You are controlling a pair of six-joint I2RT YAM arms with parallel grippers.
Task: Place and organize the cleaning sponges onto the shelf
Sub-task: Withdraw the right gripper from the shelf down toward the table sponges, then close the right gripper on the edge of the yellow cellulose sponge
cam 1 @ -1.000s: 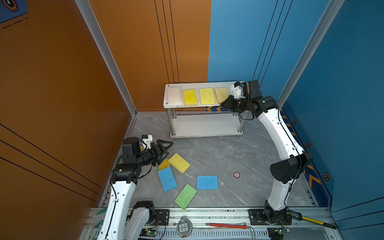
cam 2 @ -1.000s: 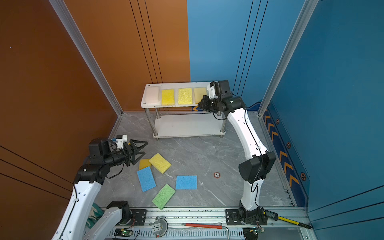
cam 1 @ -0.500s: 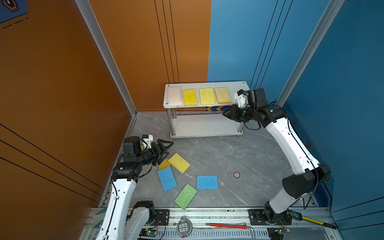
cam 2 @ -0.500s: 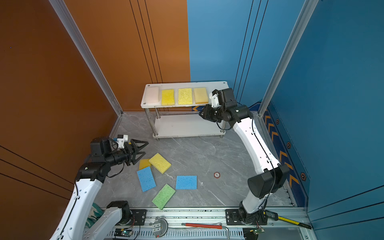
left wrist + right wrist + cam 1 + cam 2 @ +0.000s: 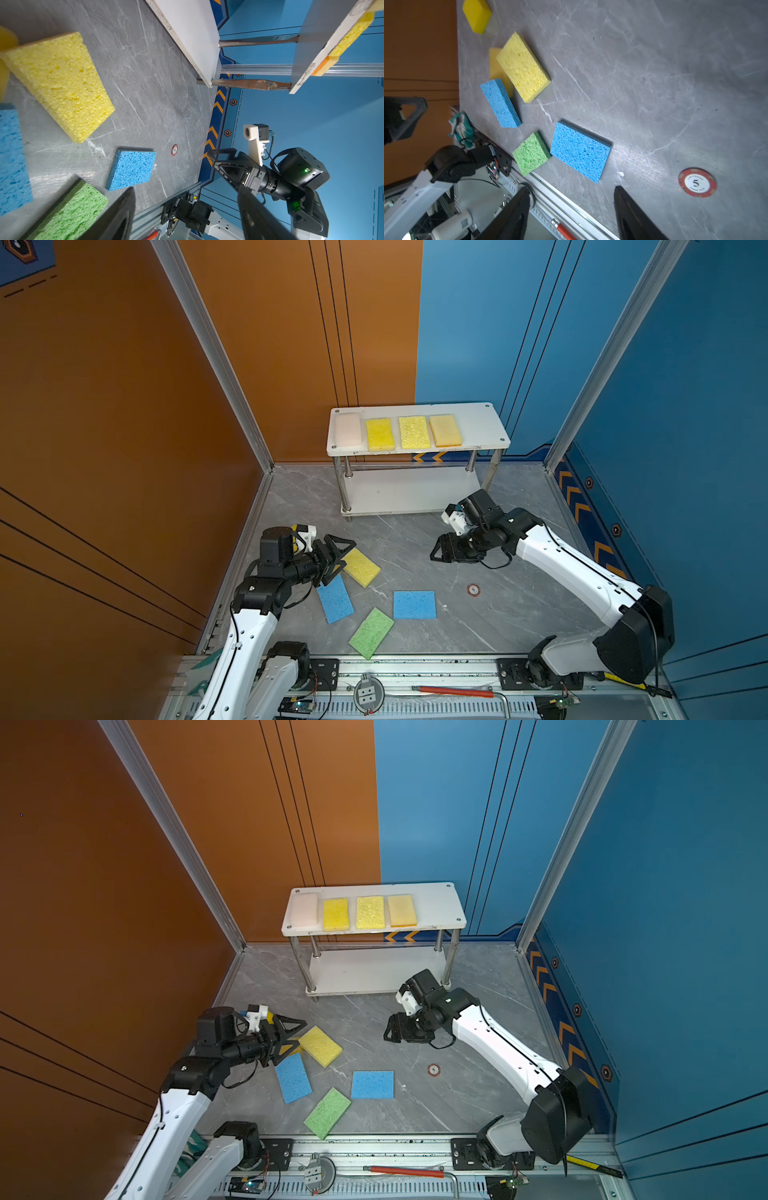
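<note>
My right gripper needs to grab the corner of the yellow floor sponge (image 5: 376,568) (image 5: 546,83) that is nearest to it, at the end away from my left gripper.
The shelf (image 5: 478,423) stands at the back wall. On its top board lie a pale pink sponge (image 5: 348,430), two yellow sponges (image 5: 379,434) (image 5: 414,432) and a yellow-orange sponge (image 5: 445,430) in a row. On the floor lie a yellow sponge (image 5: 360,567), two blue sponges (image 5: 335,598) (image 5: 414,605) and a green sponge (image 5: 371,633). Two more yellow-orange sponges (image 5: 495,66) (image 5: 476,15) lie near the left wall. My left gripper (image 5: 341,561) hovers open over the yellow floor sponge's left end. My right gripper (image 5: 437,549) hangs open and empty above the floor before the shelf.
A red poker chip (image 5: 473,590) lies on the floor right of the blue sponge. A red-handled tool (image 5: 453,691) rests on the front rail. A green-and-white glove (image 5: 462,128) sits at the front left corner. The shelf's lower board (image 5: 407,489) is bare.
My right arm left the shelf's top right end and came down in front of the shelf, its jaws opening. The yellow-orange sponge stays on the shelf. The left arm barely moved.
</note>
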